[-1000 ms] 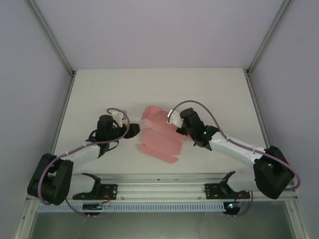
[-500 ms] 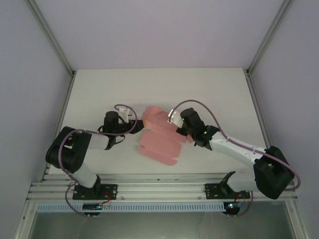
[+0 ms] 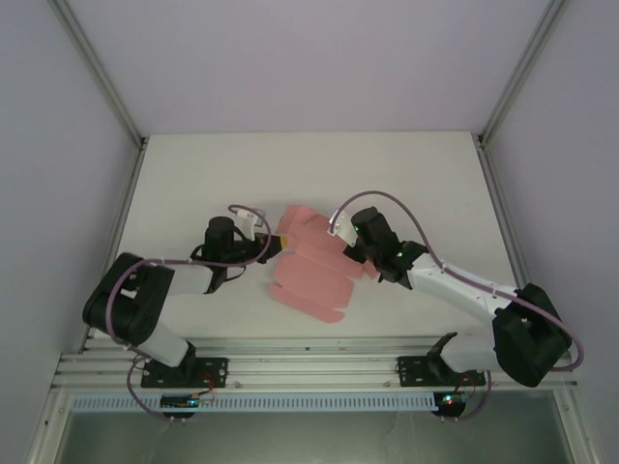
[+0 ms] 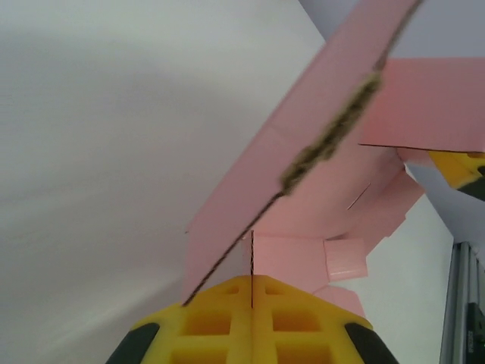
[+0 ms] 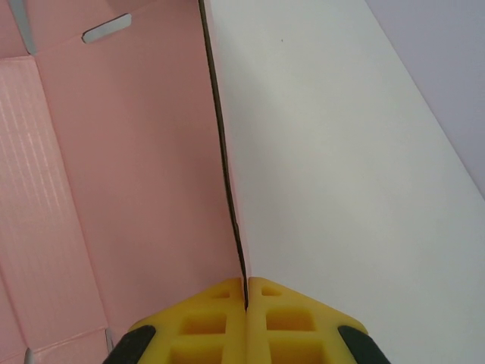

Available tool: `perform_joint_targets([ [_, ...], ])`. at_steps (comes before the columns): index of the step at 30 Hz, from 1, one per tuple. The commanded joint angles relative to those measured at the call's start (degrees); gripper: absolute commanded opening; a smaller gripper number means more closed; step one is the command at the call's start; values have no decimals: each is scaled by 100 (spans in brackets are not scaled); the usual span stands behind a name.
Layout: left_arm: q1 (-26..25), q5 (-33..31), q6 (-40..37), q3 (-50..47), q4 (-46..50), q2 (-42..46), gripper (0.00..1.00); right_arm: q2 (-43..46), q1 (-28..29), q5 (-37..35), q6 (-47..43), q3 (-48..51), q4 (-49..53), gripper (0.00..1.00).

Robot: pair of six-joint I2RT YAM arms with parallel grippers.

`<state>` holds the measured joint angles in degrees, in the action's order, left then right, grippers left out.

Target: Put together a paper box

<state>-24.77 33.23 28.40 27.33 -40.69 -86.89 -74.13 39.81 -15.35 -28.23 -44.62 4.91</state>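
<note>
Next, my left gripper opens, backs off and takes that pink side [image 4: 254,178] with its fingers astride, because the edge of the paper box's slanting side is outside its shut fingers.
The paper box [image 3: 311,273] is a pink die-cut card sheet, partly folded, at the middle of the white table [image 3: 193,174]. My left gripper [image 3: 275,246] is at the sheet's left edge. In the left wrist view its yellow jaws [image 4: 251,282] are shut on a thin upright edge of the pink card [image 4: 303,197], with flaps and tabs beyond. My right gripper [image 3: 350,253] is at the sheet's right edge. In the right wrist view its jaws [image 5: 246,287] are shut on a raised wall of the card [image 5: 136,167], whose slot shows at the top left.
A metal rail [image 3: 309,360] with the arm mounts runs along the near table edge. Frame posts [image 3: 106,87] and pale walls enclose the left, right and back. Bare table surface lies behind the sheet and to the right of the card wall [image 5: 341,152].
My left arm swung right to the sheet's left edge and its jaws closed on the card. The right gripper kept its grip and barely moved.
</note>
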Motion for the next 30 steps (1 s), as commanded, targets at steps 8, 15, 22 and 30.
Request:
perform_joint_targets([
  [8,-1884,-2955,-2005,1250,2544,481,0,-3,253,-98,94,-198,-23,0],
  [15,-2486,-3648,-2552,1958,2940,-325,0,47,464,-163,-25,-49,-174,0],
  [22,-2428,-3683,-2225,1522,2540,135,5,150,476,-369,-161,58,-52,0],
  [30,-1732,-3000,-1651,365,2466,1988,78,204,416,-600,-623,170,-139,0],
])
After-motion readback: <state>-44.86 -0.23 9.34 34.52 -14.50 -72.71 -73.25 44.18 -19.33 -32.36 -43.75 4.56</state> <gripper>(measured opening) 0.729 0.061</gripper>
